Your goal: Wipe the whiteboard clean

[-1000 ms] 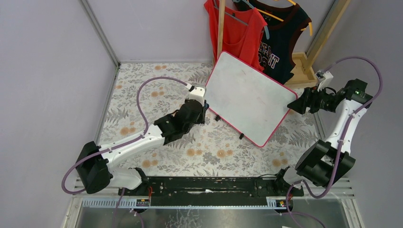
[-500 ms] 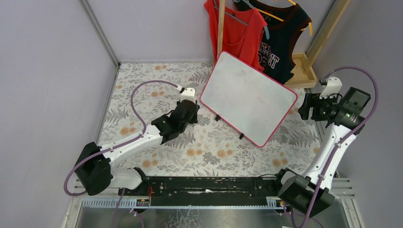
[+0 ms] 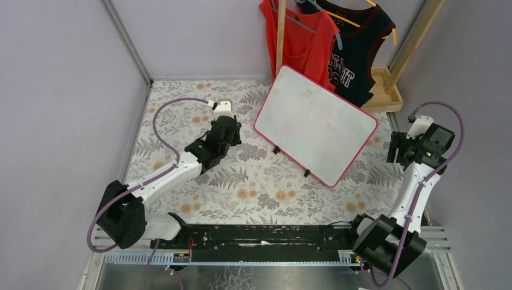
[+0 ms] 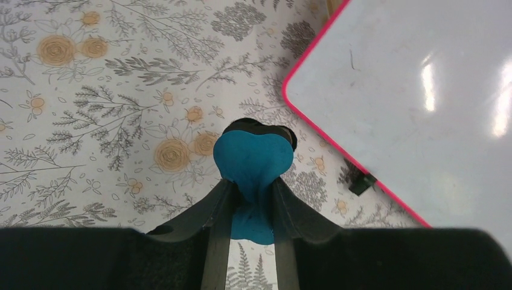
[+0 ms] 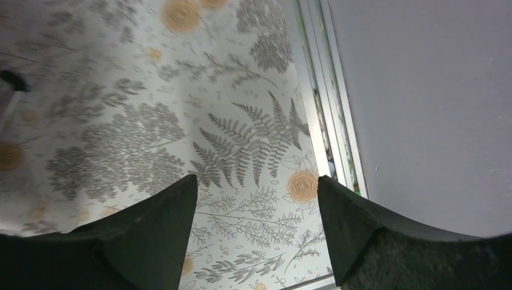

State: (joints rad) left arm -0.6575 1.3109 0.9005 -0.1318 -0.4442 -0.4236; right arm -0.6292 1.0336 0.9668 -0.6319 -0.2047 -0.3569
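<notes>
Next, my left gripper drops the blue bone-shaped eraser on the floral cloth [image 3: 219,123] [image 4: 155,69] just behind the pair of orange flowers.
The whiteboard [image 3: 315,124], white with a thin pink-red frame and small black feet, lies tilted at the back middle of the floral table; its corner shows in the left wrist view [image 4: 422,96]. My left gripper [image 3: 232,134] is shut on a blue bone-shaped eraser [image 4: 253,163], held above the cloth just left of the board's near-left corner, apart from it. My right gripper [image 3: 395,148] is open and empty at the table's right edge, right of the board; its fingers [image 5: 157,223] frame bare cloth.
A red top [image 3: 302,42] and a dark top [image 3: 359,54] hang on a wooden rack [image 3: 386,84] behind the board. Grey walls close in left, back and right. A metal rail [image 5: 329,121] runs along the right table edge.
My left gripper, still holding the eraser, has drawn back leftward away from the board's left edge. My right gripper has moved away from the board's right corner and pulled back to the right.
</notes>
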